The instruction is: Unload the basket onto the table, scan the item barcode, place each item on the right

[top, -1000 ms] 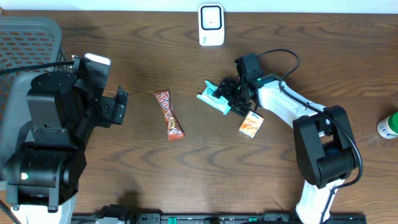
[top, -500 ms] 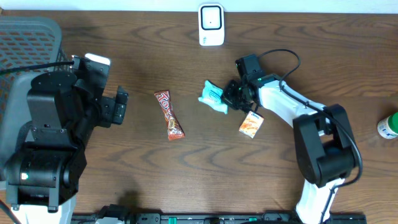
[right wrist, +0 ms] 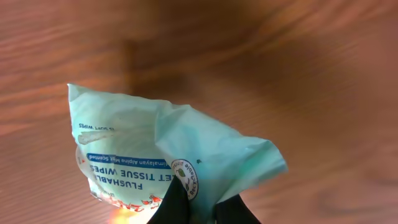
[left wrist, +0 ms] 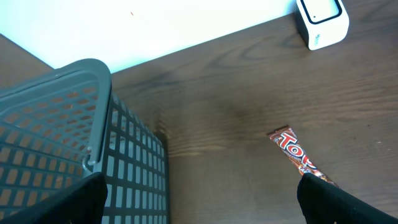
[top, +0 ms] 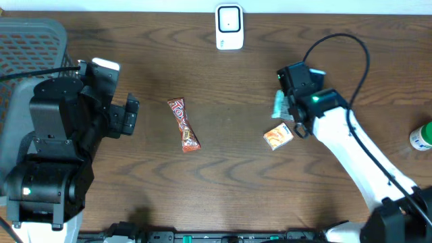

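The robot's right gripper needs to release the mint-green pack on the table [top: 247, 129] between the toffee bar and the orange packet. The pack now hangs off the table.
A mint-green pack of flushable tissue wipes [right wrist: 168, 146] hangs off the table, pinched at its edge by my right gripper [right wrist: 202, 210], which is shut on it. From above, the pack [top: 278, 104] shows only as a green sliver beside the right gripper [top: 289, 111], right of the table's middle. The white barcode scanner [top: 229, 27] stands at the far edge, and also shows in the left wrist view [left wrist: 321, 22]. My left gripper [top: 132, 113] rests open at the left with nothing between its fingers [left wrist: 339, 200].
A red toffee bar [top: 183, 125] lies left of centre. A small orange packet [top: 277, 136] lies just below the right gripper. A grey mesh basket [left wrist: 74, 143] fills the far left. A green-capped bottle [top: 422, 137] stands at the right edge.
My right gripper shut on the wipes pack, lifted it off the table and swung it right. The orange packet shifted slightly. The left arm stayed still.
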Tool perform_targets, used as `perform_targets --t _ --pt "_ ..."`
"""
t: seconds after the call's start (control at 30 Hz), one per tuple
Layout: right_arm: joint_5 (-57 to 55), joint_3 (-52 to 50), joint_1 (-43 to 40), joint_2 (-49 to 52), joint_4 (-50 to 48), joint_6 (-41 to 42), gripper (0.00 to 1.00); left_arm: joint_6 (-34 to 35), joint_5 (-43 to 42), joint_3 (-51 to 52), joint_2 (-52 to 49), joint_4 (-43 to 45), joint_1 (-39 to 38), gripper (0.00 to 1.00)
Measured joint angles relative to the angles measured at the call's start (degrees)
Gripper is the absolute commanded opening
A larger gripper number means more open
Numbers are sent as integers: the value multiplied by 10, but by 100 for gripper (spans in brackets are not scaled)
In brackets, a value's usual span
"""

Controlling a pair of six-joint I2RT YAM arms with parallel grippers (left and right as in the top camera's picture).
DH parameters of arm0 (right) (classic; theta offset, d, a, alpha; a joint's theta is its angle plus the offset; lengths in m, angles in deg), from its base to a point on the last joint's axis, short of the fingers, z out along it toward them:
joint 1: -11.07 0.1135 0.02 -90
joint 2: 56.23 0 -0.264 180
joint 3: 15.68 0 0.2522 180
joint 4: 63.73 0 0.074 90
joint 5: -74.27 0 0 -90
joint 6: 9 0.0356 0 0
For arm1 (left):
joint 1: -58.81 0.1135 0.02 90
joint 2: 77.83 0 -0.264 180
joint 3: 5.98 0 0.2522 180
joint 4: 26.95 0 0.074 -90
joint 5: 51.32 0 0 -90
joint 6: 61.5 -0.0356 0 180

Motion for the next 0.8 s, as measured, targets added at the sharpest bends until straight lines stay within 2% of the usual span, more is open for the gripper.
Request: perform_targets --t 0.3,0.57,0.8 --pt "-153 0 23 -2 37 -30 2 0 0 0 0 0 0 98" --pt "-208 0 78 -2 37 -36 2 0 0 0 0 0 0 98" --pt "-306 0 99 40 -5 -39 1 0 0 0 0 0 0 98"
